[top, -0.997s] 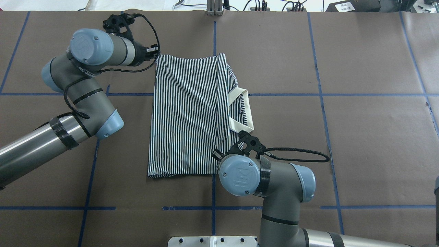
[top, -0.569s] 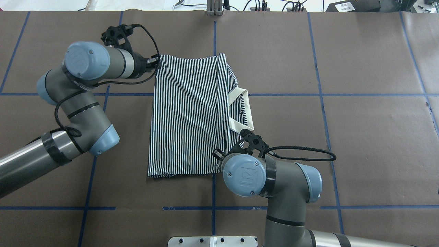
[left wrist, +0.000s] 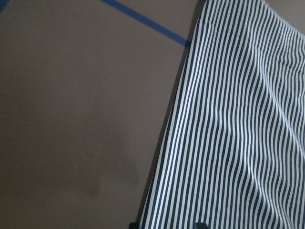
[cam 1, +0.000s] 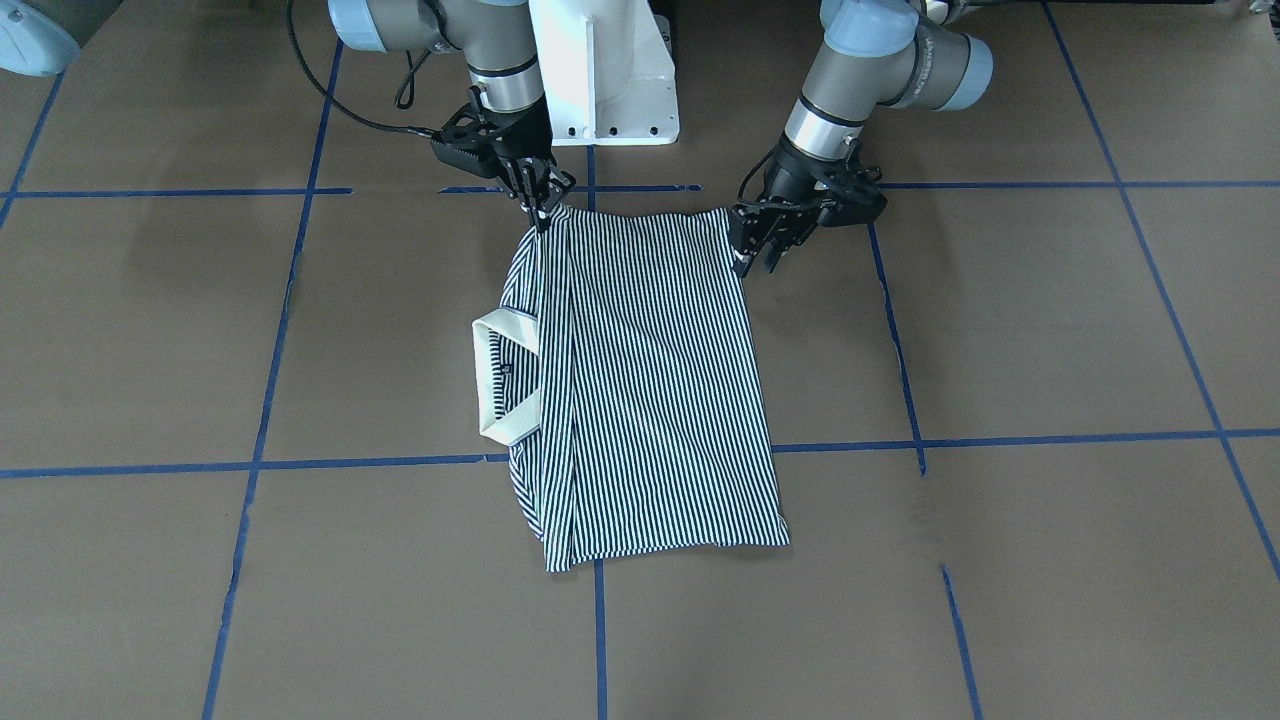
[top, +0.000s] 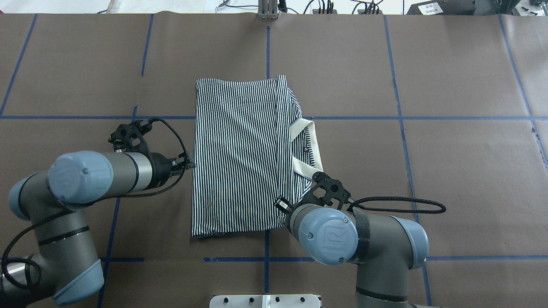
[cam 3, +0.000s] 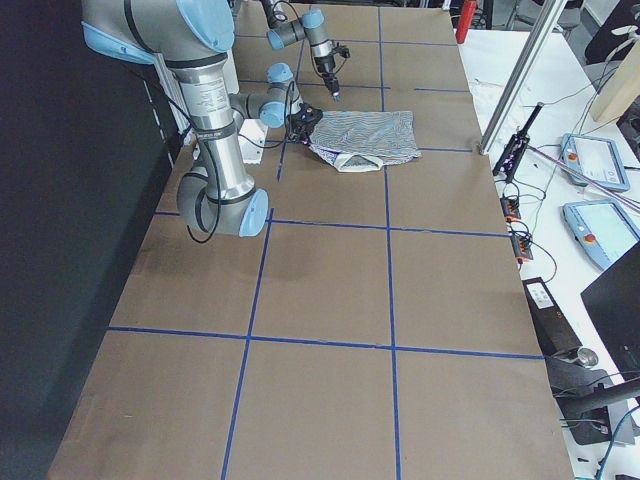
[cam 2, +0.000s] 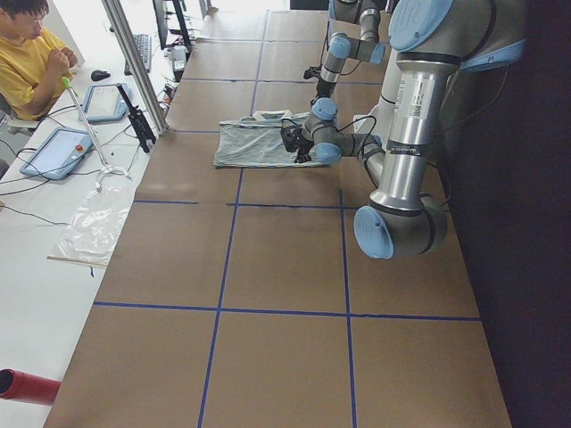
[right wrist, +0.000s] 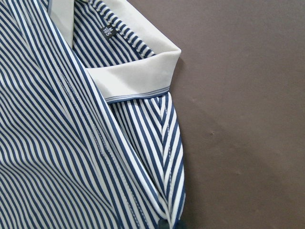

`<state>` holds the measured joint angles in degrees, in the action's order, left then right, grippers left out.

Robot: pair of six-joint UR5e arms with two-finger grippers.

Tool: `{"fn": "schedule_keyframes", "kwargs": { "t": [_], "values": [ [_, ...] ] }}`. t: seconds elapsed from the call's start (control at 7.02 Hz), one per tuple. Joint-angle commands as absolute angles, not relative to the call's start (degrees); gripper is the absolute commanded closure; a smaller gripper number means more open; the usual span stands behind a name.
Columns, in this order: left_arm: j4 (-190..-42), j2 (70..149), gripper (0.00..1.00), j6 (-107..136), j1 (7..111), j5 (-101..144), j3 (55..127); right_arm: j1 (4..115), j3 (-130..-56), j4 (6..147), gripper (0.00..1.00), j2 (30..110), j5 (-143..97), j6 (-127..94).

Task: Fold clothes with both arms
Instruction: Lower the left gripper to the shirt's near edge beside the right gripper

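Note:
My left gripper closes next on the loose near corner point(cam 1: 725, 212) of the striped polo shirt, opposite my right gripper's near corner.
The striped polo shirt point(top: 239, 154) lies folded in a long rectangle on the brown table cover, its cream collar point(top: 316, 145) sticking out on the right. My left gripper point(top: 191, 164) is open at the shirt's left edge. In the left wrist view its fingertips point(left wrist: 200, 224) straddle the striped edge point(left wrist: 238, 143). In the front view it point(cam 1: 757, 262) hovers by the shirt's point(cam 1: 650, 380) corner nearest the robot. My right gripper point(cam 1: 543, 212) is shut on the shirt's other near corner, below the collar point(cam 1: 487, 390); overhead, my wrist hides it. The collar point(right wrist: 138, 76) shows near the top of the right wrist view.
The white pedestal base point(cam 1: 605, 70) stands behind the shirt's near edge. Blue tape lines grid the brown table cover point(top: 449, 171). A metal post point(top: 267, 10) stands at the far edge. An operator in yellow point(cam 2: 27, 53) sits beside tablets off the far side.
My left gripper has left the shirt's far left corner and moved toward the robot along the left edge. The right arm shifted slightly right and nearer, and the shirt slid a little with it.

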<state>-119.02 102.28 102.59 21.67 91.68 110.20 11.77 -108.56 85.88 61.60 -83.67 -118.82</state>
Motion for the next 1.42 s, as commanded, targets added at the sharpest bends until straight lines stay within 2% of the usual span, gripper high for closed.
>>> {"fn": "schedule_keyframes", "kwargs": {
  "t": [0.0, 0.85, 1.0, 1.14, 1.28],
  "values": [
    [-116.6, 102.1, 0.50, 109.7, 16.7, 91.6, 111.4, 11.7, -108.6, 85.9, 1.00, 61.6, -83.7, -118.8],
    [-113.3, 102.2, 0.52, 110.3, 13.2, 91.7, 110.8, 11.7, -108.8, 85.9, 1.00, 61.4, -83.7, -118.8],
    [-112.9, 102.3, 0.60, 110.3, 13.0, 91.7, 111.1, 11.7, -108.8, 85.9, 1.00, 61.5, -83.7, -118.8],
    [-112.9, 102.4, 0.74, 110.8, 13.0, 91.7, 111.1, 11.7, -108.7, 85.9, 1.00, 61.4, -83.6, -118.8],
    [-112.9, 102.4, 1.00, 111.4, 12.9, 91.7, 111.4, 11.7, -108.7, 85.9, 1.00, 61.5, -83.7, -118.7]
  ]
}}
